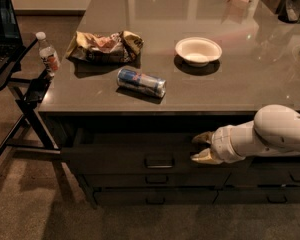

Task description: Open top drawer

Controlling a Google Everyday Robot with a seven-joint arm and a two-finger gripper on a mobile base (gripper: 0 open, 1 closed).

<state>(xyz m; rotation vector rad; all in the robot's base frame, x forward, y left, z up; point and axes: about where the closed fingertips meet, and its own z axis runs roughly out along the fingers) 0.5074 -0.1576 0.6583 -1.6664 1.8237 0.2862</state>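
Note:
My gripper will take the drawer front's upper edge (187, 148) and pull from there, since the top drawer is only slightly open and my fingers are spread beside the drawer's handle.
The top drawer (115, 159) is a wide dark grey front under the counter edge. Its small metal loop handle (159, 161) sits at the centre. The front stands a little forward of the two drawers below it. My gripper (201, 147) is just right of the handle, at the drawer's upper edge, on a white arm coming in from the right. Its two tan fingers (204, 157) are spread apart, one above the other, with nothing held between them. It does not touch the handle.
On the grey counter (250, 84) lie a crumpled chip bag (104, 46), a can on its side (141, 82) and a white bowl (198, 51). A water bottle (48, 54) and a laptop (2, 29) sit on a black stand at the left. Two slimmer drawers (156, 179) lie below.

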